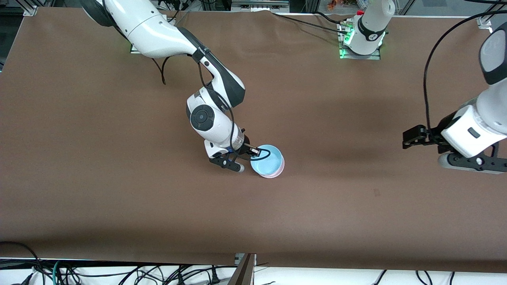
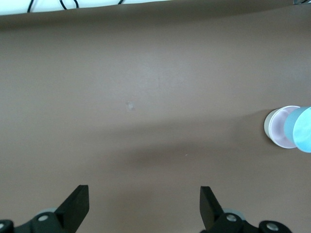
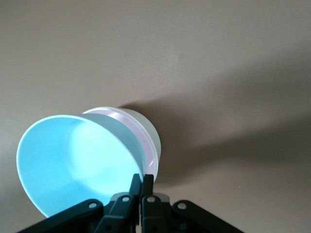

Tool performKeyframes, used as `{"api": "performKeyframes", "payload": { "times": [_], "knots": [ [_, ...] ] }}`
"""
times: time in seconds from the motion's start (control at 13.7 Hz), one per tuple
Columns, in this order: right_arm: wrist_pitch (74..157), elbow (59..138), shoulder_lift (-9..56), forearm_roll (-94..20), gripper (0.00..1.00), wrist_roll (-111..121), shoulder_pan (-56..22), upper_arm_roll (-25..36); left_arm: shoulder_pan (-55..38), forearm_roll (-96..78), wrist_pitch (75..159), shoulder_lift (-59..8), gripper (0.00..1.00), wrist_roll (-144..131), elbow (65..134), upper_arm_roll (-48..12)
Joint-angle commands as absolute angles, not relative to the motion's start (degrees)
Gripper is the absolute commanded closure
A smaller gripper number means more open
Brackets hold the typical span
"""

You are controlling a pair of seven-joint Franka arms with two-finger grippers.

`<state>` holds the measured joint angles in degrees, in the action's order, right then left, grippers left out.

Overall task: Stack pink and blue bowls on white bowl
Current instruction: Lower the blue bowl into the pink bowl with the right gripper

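Observation:
The robot's right gripper will release the blue bowl inside the pink bowl (image 1: 269, 163) (image 3: 114, 151), which is nested in the white bowl. The blue bowl now hangs tilted over the pink bowl.
My right gripper (image 1: 253, 151) (image 3: 141, 179) is shut on the rim of the light blue bowl (image 1: 267, 157) (image 3: 73, 160). The blue bowl hangs tilted over the pale pink bowl (image 1: 276, 173) (image 3: 147, 150), partly inside it. The pink bowl sits nested in the white bowl (image 3: 146, 127) (image 2: 267, 127), near the middle of the table. In the front view the white bowl is hidden under the other two. My left gripper (image 1: 412, 137) (image 2: 144, 204) waits open and empty over bare table toward the left arm's end. From the left wrist view the blue bowl (image 2: 302, 128) and the pink bowl (image 2: 282, 128) show far off.
The brown table (image 1: 119, 178) is bare around the bowl stack. Cables lie past the table's edge nearest the front camera (image 1: 119, 273). The arm bases (image 1: 362, 43) stand along the edge farthest from that camera.

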<state>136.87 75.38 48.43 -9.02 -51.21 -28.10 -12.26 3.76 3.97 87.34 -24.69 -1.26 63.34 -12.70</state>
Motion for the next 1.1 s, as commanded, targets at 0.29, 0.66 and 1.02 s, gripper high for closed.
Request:
{"api": "performKeyframes", "payload": {
  "times": [0.29, 0.66, 1.02],
  "knots": [
    [137.7, 72.9, 50.4, -8.0, 1.00, -52.2, -29.9, -11.6, 4.7, 7.9, 87.0, -23.6, 0.00, 4.7, 64.0, -13.3],
    [137.9, 72.9, 50.7, -7.3, 1.00, -52.2, -30.0, -11.0, 4.1, 9.3, 87.0, -23.7, 0.00, 4.6, 64.0, -13.3],
    [139.3, 72.8, 51.4, -7.0, 1.00, -52.2, -30.1, -11.0, 3.8, 9.3, 86.8, -23.7, 0.00, 4.0, 64.1, -13.8]
  ]
}}
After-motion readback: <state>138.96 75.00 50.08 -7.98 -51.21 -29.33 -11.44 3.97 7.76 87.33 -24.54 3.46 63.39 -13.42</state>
